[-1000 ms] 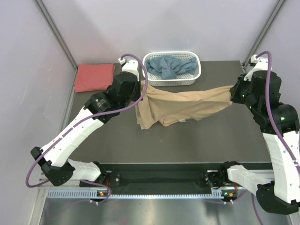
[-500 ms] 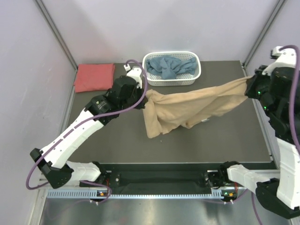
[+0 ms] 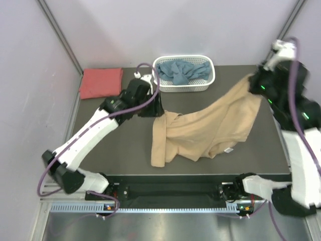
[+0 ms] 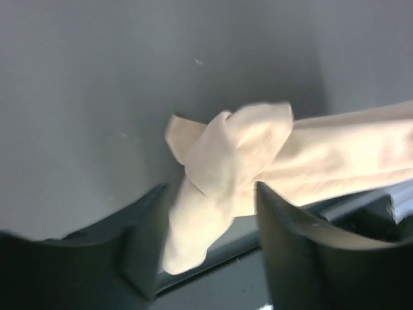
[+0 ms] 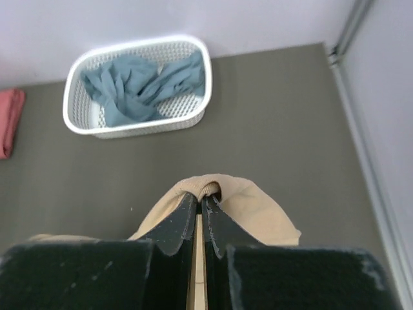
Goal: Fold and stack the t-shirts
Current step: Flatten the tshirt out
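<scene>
The tan t-shirt is held in my right gripper by a bunched edge, so I need to lay the t-shirt down and take it by the edge [image 3: 228,149] near the white tag.
The tan t-shirt [image 3: 210,125] hangs from my right gripper [image 3: 254,81], which is shut on a bunched edge of it [image 5: 258,206], and the shirt slopes down to the table at the left. My left gripper [image 3: 159,112] is open just above the shirt's left end. In the left wrist view a loose wad of the tan cloth [image 4: 226,161] lies between the spread fingers [image 4: 290,252], not pinched. A coral-red t-shirt [image 3: 100,83] lies folded at the far left corner. The dusty blue t-shirt [image 3: 180,71] is crumpled in the basket.
A white lattice basket [image 3: 186,87] stands at the table's back edge, middle, also seen in the right wrist view [image 5: 77,119]. Grey walls with metal posts close in both sides. The table's front edge runs above the arm bases.
My left gripper has opened and let go of the tan t-shirt, whose left end has dropped onto the table. The right gripper has shifted left and back, still holding its end.
</scene>
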You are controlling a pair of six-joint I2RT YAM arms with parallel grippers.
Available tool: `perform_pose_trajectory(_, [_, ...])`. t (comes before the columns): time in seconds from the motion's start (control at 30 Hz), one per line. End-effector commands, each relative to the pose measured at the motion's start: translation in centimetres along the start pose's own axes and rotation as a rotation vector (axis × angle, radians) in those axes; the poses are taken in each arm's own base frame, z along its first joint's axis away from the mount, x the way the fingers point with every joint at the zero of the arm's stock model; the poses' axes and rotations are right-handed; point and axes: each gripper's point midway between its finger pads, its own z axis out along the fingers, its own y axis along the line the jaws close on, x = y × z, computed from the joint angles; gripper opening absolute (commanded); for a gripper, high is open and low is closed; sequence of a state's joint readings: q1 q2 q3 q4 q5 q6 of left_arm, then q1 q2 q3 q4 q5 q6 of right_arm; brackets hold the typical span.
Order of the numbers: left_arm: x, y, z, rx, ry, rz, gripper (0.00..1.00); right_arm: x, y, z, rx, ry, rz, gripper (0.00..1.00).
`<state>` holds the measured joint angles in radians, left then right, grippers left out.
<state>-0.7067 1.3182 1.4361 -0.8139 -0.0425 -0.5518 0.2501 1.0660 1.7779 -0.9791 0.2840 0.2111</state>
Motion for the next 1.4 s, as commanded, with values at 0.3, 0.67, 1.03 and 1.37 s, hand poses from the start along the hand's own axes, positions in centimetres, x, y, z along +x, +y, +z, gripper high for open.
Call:
perform_pose_trajectory(0.3, [-3.3,-1.5,2.2,0.104,0.053,0.009,0.67,9.2,3.8,22.0,-0.023,0.339,-0.003,0.05])
perform_pose_trajectory(0.67, [4.9,-9.5,6.9,0.27,0.29,0.182,0.66,10.4,3.7,20.6,-0.094,0.374,0.02,0.0])
perform_pose_trajectory(1.03, [-11.5,-7.7,0.6,0.074,-0.367,0.177,0.83,10.0,17.0,12.2,-0.708,0.507,0.244,0.0])
perform_pose_trajectory(1.37, [-14.0,6.2,-18.0,-0.433,-0.811,-0.185,0.82,15.3,35.2,3.4,-1.253,0.817,0.288,0.06])
